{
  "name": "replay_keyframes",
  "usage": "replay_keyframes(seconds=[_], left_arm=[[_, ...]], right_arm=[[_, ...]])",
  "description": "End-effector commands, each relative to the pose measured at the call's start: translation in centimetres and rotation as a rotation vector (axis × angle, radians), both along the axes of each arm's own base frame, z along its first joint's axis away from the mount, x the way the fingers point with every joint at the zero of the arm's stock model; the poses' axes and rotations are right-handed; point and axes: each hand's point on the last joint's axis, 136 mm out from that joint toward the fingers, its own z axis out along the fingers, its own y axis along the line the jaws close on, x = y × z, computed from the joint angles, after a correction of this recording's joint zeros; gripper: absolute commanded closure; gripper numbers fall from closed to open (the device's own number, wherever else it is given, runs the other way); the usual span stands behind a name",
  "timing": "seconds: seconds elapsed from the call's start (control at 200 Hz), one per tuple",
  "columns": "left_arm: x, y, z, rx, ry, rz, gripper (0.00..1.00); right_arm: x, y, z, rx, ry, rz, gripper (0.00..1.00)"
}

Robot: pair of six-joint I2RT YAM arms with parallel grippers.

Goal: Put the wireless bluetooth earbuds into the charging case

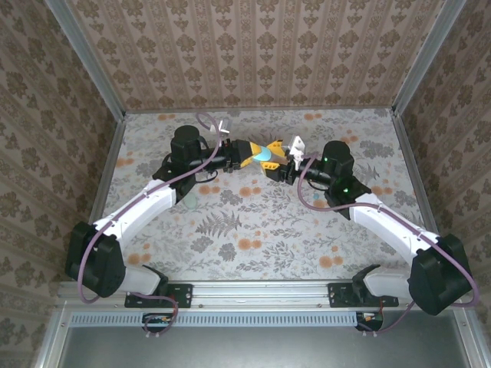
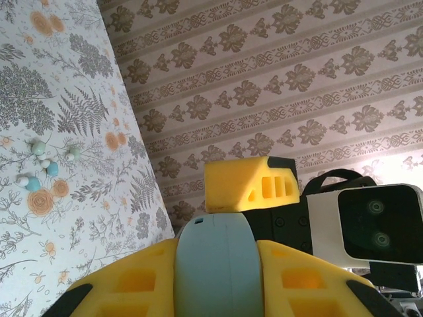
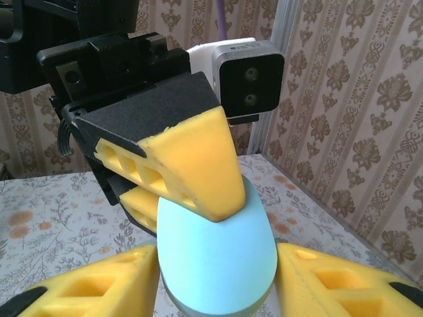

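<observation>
The robot's left gripper is rolled with a finger over the charging case's top, so it should open, back off, roll level and take the case's sides [image 3: 254, 203].
The teal charging case [image 1: 265, 156] hangs above the middle of the table, held between both grippers, and it looks closed. My left gripper [image 2: 215, 249] is shut on the case [image 2: 215, 271] across its narrow sides. My right gripper [image 3: 217, 254] has a yellow finger on each side of the case [image 3: 218, 264] from the opposite end, closing on it. In the top view the left gripper [image 1: 247, 153] and right gripper [image 1: 278, 165] meet nose to nose. Small whitish and teal bits, the earbuds [image 2: 45, 162] among them, lie loose on the table, apart from both grippers.
The floral table [image 1: 253, 230] is walled in by patterned panels on three sides. A metal post [image 1: 410, 73] stands at the back right corner. The right arm's white wrist camera [image 2: 380, 221] sits close behind the case.
</observation>
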Motion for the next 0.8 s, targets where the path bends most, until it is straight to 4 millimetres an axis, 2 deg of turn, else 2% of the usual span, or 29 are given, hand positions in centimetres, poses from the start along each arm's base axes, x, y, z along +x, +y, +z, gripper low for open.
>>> replay_keyframes(seconds=[0.0, 0.07, 0.27, 0.34, 0.47, 0.555, 0.795], left_arm=[[-0.8, -0.1, 3.4, -0.058, -0.076, -0.033, 0.82], [-0.8, -0.1, 3.3, -0.057, -0.074, -0.034, 0.82], [-0.9, -0.1, 3.3, -0.054, -0.078, -0.035, 0.79], [-0.8, 0.1, 3.2, -0.046, -0.093, -0.025, 0.71], [-0.8, 0.6, 3.4, -0.007, -0.17, 0.01, 0.47], [-0.8, 1.1, 3.9, 0.02, -0.253, 0.032, 0.38], [-0.6, 2.4, 4.2, 0.104, -0.485, 0.053, 0.31]], right_arm=[[-0.1, 0.2, 1.3, 0.014, -0.031, 0.031, 0.51], [-0.1, 0.2, 1.3, 0.013, -0.03, 0.03, 0.52], [-0.3, 0.0, 1.7, 0.019, -0.024, 0.034, 0.61], [-0.5, 0.1, 1.6, 0.016, -0.003, 0.046, 0.63], [-1.0, 0.1, 1.4, 0.02, 0.071, 0.081, 0.65], [-1.0, 0.1, 1.2, 0.025, 0.167, 0.095, 0.65], [-1.5, -0.3, 1.5, 0.07, 0.288, 0.132, 0.65]])
